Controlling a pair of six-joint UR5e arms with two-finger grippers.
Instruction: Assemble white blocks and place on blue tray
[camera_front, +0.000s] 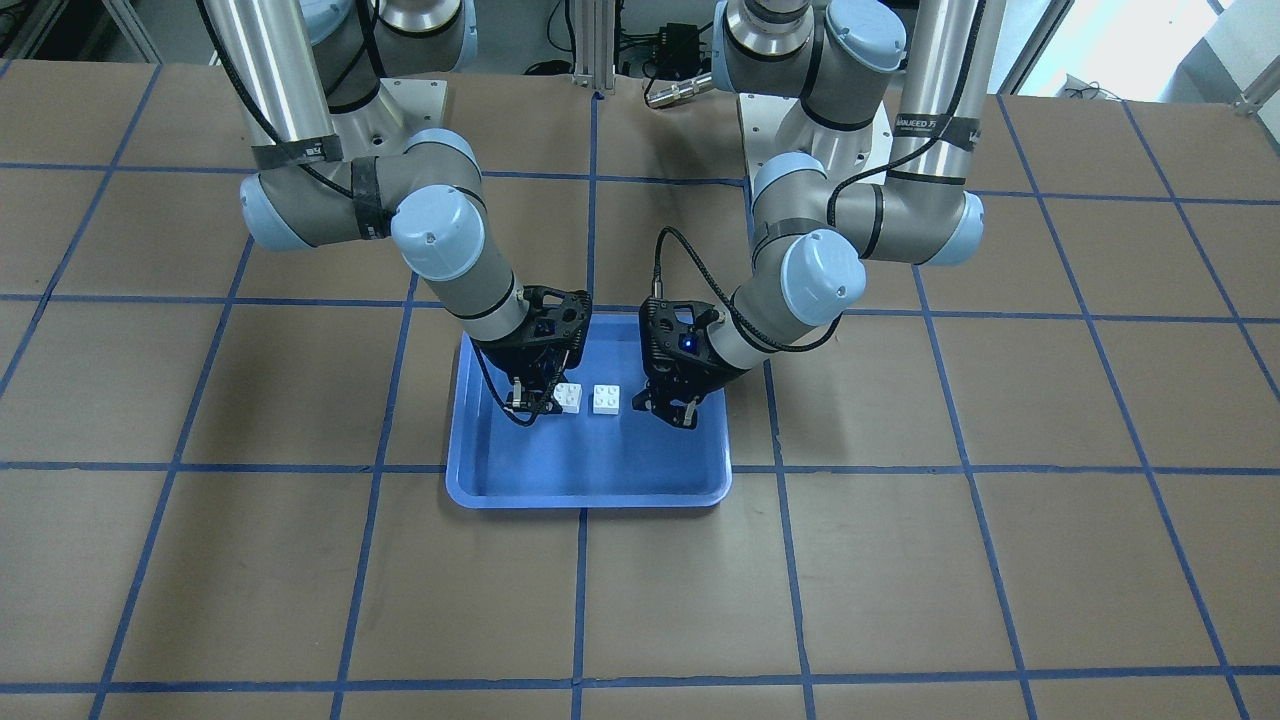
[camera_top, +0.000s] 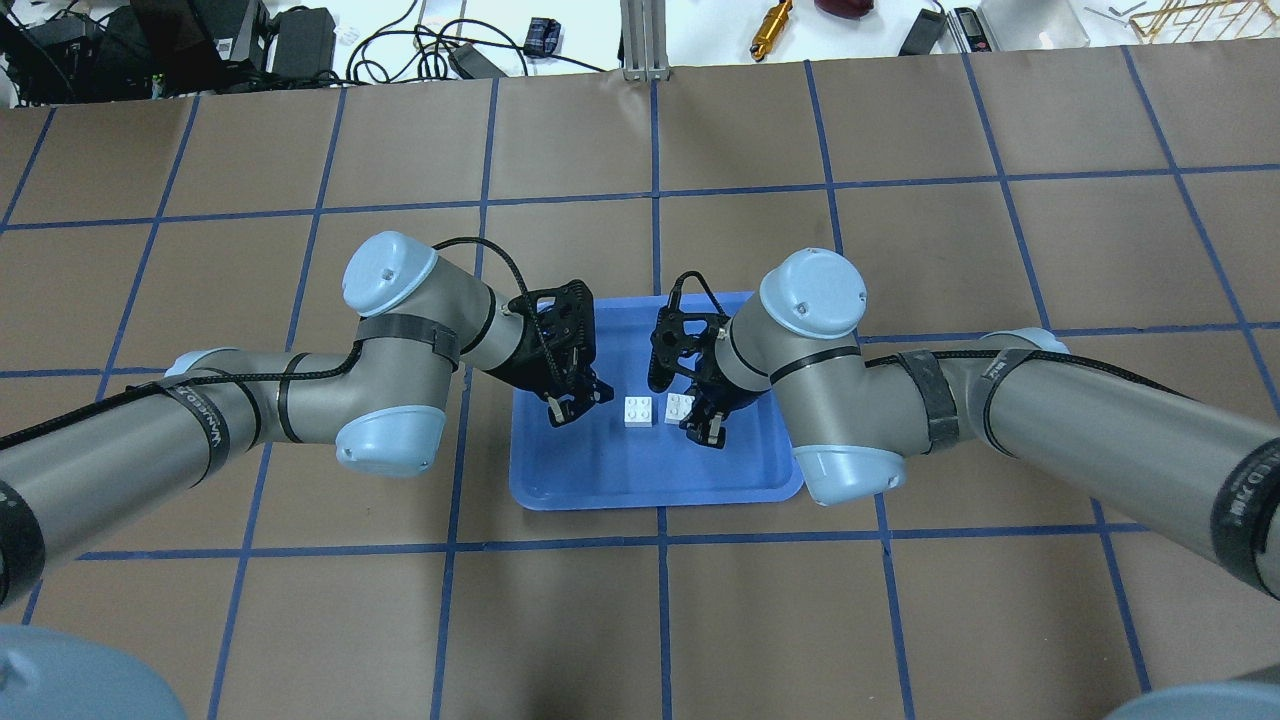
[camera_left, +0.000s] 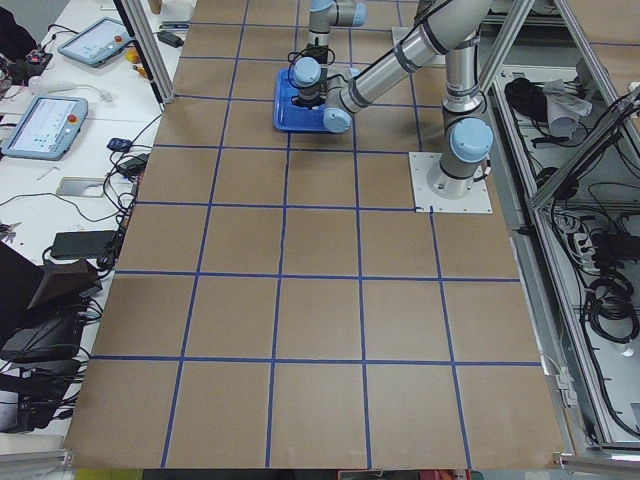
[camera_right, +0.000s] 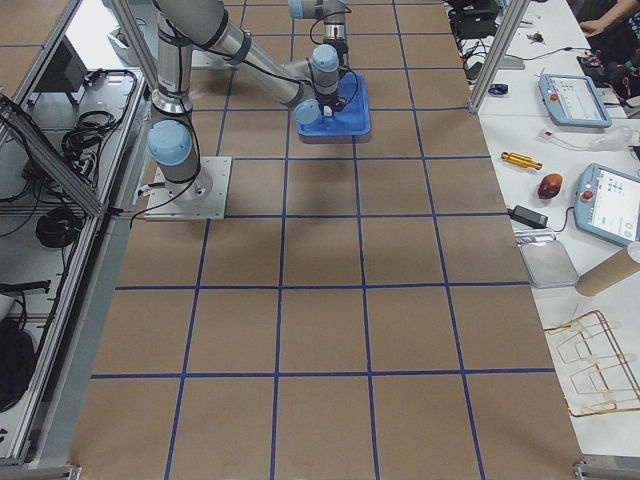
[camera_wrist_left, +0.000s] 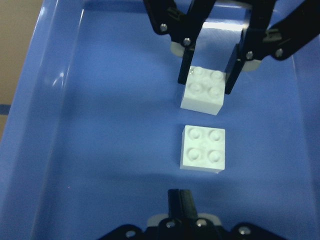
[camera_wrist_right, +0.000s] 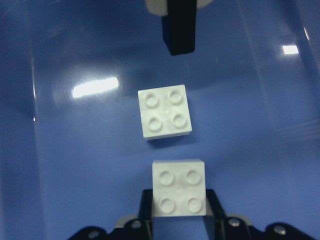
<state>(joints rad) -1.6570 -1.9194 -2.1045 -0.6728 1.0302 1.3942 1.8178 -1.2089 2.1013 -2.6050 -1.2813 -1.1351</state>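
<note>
The white block in my right gripper will be let go on the blue tray, snug (camera_front: 584, 396) (camera_wrist_right: 172, 156) against the free white block.
The blue tray (camera_top: 560, 480) lies at the table's middle, also seen in the front view (camera_front: 500, 480). Two separate white blocks sit in it, studs up. My right gripper (camera_top: 705, 425) is shut on one white block (camera_top: 680, 407), its fingers (camera_wrist_right: 148, 210) pressed against both sides; the left wrist view shows this grip (camera_wrist_left: 206, 82). The other white block (camera_top: 639, 411) lies free a short gap away (camera_wrist_right: 165, 117). My left gripper (camera_top: 578, 402) is shut and empty, low over the tray just beside this free block (camera_wrist_left: 202, 148), not touching it.
The brown table is marked with a blue tape grid. The arms' base plates (camera_left: 450, 182) (camera_right: 185, 187) stand behind the tray. Cables and tools (camera_top: 770, 20) lie beyond the far edge. Tablets (camera_right: 610, 200) lie on the side desks.
</note>
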